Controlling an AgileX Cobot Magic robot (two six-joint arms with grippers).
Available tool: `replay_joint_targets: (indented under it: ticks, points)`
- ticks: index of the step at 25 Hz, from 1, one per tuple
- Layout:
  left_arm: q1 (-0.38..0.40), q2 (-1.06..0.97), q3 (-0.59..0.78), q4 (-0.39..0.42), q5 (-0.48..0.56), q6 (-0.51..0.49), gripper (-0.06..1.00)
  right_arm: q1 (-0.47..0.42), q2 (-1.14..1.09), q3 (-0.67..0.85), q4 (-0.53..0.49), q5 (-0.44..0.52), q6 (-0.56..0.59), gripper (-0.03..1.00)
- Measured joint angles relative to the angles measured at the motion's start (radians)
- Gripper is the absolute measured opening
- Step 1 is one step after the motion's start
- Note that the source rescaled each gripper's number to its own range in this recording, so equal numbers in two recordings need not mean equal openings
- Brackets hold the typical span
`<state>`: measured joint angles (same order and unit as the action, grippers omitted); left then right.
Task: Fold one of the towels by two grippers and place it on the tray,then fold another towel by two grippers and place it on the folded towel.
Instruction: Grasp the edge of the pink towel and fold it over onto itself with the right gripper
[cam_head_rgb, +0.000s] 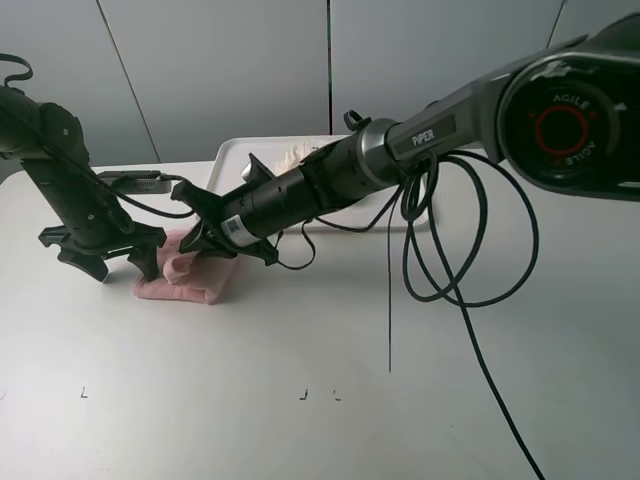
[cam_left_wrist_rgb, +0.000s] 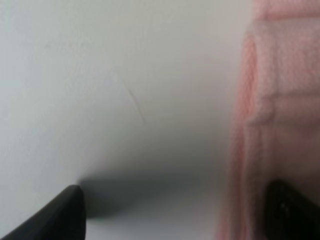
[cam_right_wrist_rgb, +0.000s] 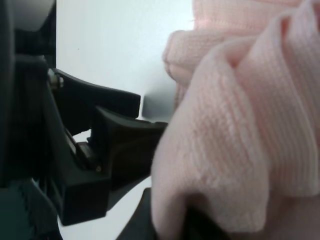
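Next, I open my right gripper, as it pinches only the pink towel's bunched upper fold, then lay that fold flat and close around all the towel's layers (cam_head_rgb: 207, 287) before lifting.
The pink towel (cam_head_rgb: 192, 280) lies folded in a thick bundle on the table at the left, and fills the right half of the right wrist view (cam_right_wrist_rgb: 240, 125). My right gripper (cam_head_rgb: 200, 243) reaches across the middle and is shut on the pink towel's upper fold, its fingertips buried in the cloth. My left gripper (cam_head_rgb: 122, 268) stands open at the towel's left edge. In the left wrist view, one of its fingers (cam_left_wrist_rgb: 290, 210) is over the pink towel (cam_left_wrist_rgb: 280, 100) and the other is over bare table. The cream towel (cam_head_rgb: 291, 156) lies on the white tray (cam_head_rgb: 228, 152) behind, partly hidden by the right arm.
Black cables (cam_head_rgb: 470, 250) hang in loops from the right arm over the table's middle and trail toward the front edge. The left arm (cam_head_rgb: 55, 170) rises at the far left. In the right wrist view the left gripper's black body (cam_right_wrist_rgb: 100, 150) stands close beside the towel.
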<state>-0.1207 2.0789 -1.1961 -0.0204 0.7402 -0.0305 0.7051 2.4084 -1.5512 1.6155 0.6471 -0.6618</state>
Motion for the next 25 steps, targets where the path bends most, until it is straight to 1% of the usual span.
replay_joint_targets:
  ticks: [3,5,12,17,21,24,25]
  points:
    - [0.000,0.000,0.000,-0.002,0.000,0.006,0.93,0.011,0.020,0.000,0.045,-0.002,-0.024,0.04]
    - [0.000,0.000,0.000,-0.009,0.000,0.019,0.93,0.014,0.032,0.000,0.057,-0.002,-0.034,0.04]
    - [0.000,-0.002,-0.006,-0.062,0.026,0.077,0.93,0.014,0.042,0.000,0.048,-0.009,-0.040,0.04]
    - [0.000,-0.065,-0.016,-0.059,0.035,0.093,0.93,0.014,0.042,0.000,0.042,-0.009,-0.040,0.04]
    - [0.000,-0.134,-0.052,-0.057,0.046,0.105,0.93,0.014,0.042,0.000,0.041,-0.009,-0.042,0.04]
    - [0.000,-0.175,-0.085,-0.039,0.067,0.107,0.93,0.014,0.042,0.000,0.039,-0.009,-0.042,0.04]
    - [0.000,-0.188,-0.095,-0.028,0.077,0.107,0.93,0.014,0.042,0.000,0.039,-0.005,-0.042,0.07]
